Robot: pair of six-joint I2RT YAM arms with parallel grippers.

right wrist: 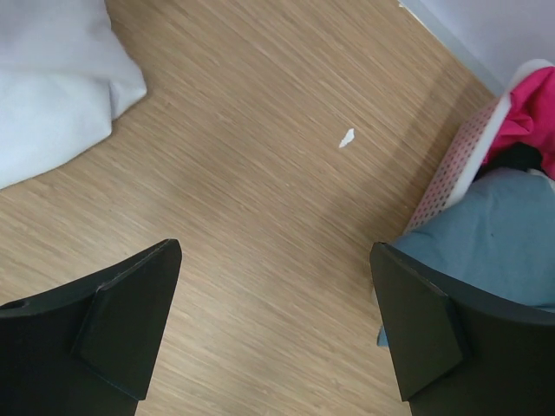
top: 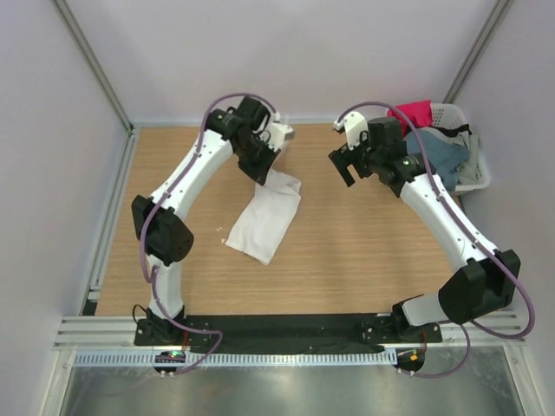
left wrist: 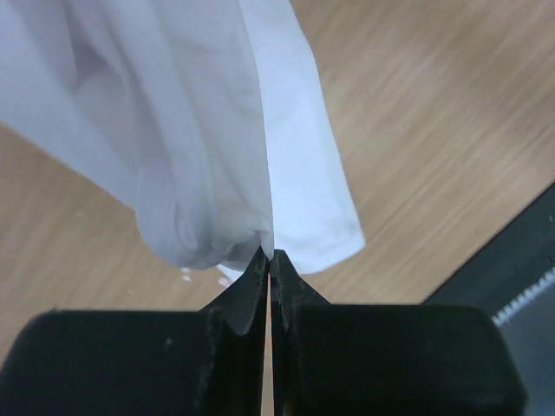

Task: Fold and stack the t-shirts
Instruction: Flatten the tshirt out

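Next, my right gripper goes to the white t-shirt's far end [top: 294, 185] [right wrist: 121, 89], on the side toward the basket, and closes there.
A white t-shirt [top: 267, 217] hangs in a long strip from my left gripper [top: 263, 173], its lower end resting on the wooden table. In the left wrist view the left gripper [left wrist: 270, 254] is shut on a bunched edge of the white t-shirt [left wrist: 182, 147]. My right gripper [top: 345, 165] is open and empty above bare table, right of the shirt. In the right wrist view the right gripper [right wrist: 276, 260] has wide-apart jaws, with the white t-shirt [right wrist: 52, 95] at upper left. A slate blue t-shirt [top: 440, 154] and a red-pink t-shirt [top: 413, 113] lie in the basket.
A white slotted basket [top: 474, 173] stands at the far right corner; it also shows in the right wrist view [right wrist: 455, 165]. Grey walls close the table at back and sides. A small white scrap [right wrist: 346, 138] lies on the wood. A black strip [top: 286, 325] runs along the near edge.
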